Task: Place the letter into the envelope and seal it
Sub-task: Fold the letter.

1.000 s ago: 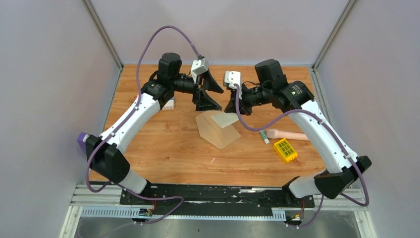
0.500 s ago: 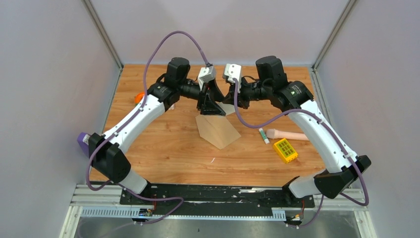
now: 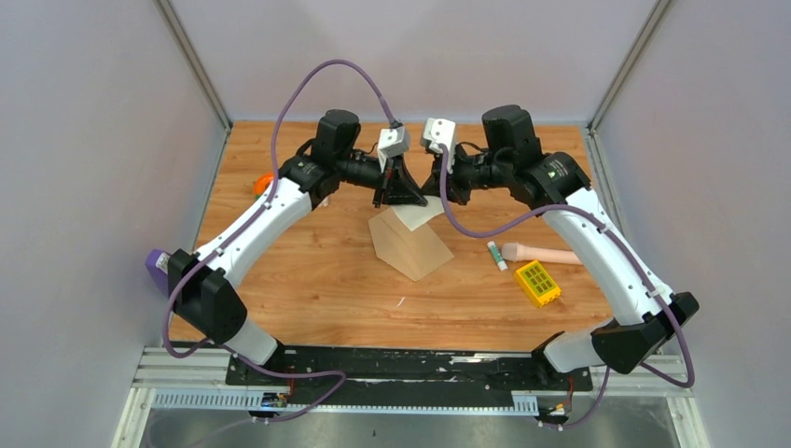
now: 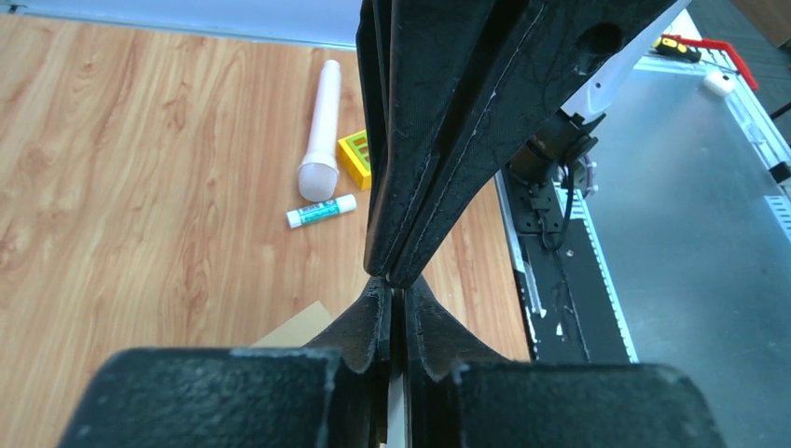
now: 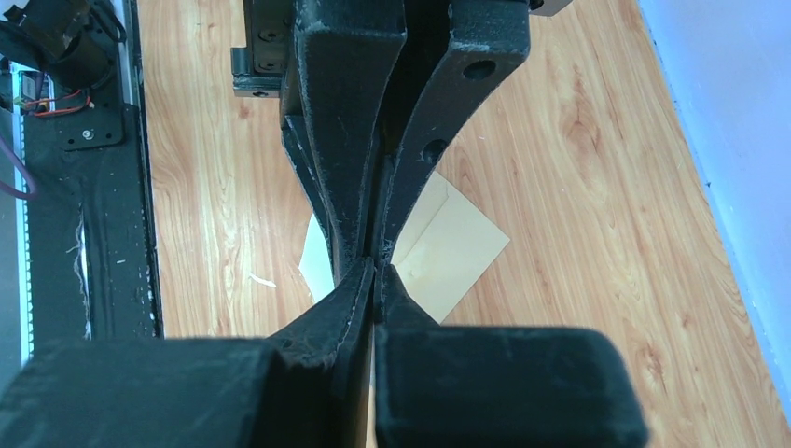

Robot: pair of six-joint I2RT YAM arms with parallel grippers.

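Observation:
My right gripper is pinching the letter tip to tip with my left gripper, so it should open, back off and take the letter's loose end point(image 3: 440, 210).
The tan envelope point(image 3: 411, 247) lies flat mid-table, also seen in the right wrist view point(image 5: 459, 245) and as a corner in the left wrist view point(image 4: 297, 328). The pale letter point(image 3: 420, 216) is in the air above the envelope, held between both grippers. My left gripper point(image 3: 403, 193) is shut on the letter's thin white edge point(image 4: 396, 401). My right gripper point(image 3: 432, 191) meets it tip to tip and is shut on the same letter point(image 5: 320, 264). Each wrist view shows the other arm's fingers point(image 4: 438, 140) point(image 5: 347, 140) just beyond its own tips point(image 4: 396, 291) point(image 5: 376, 267).
A glue stick point(image 3: 496, 257) point(image 4: 320, 212), a pinkish cylinder point(image 3: 543, 253) point(image 4: 321, 131) and a yellow block point(image 3: 537, 284) point(image 4: 355, 159) lie right of the envelope. An orange object point(image 3: 262, 182) sits at the far left. Grey walls enclose the table.
My left gripper swung right to the letter and closed on it. The right gripper shifted slightly back, still shut, and the letter now stands higher off the envelope.

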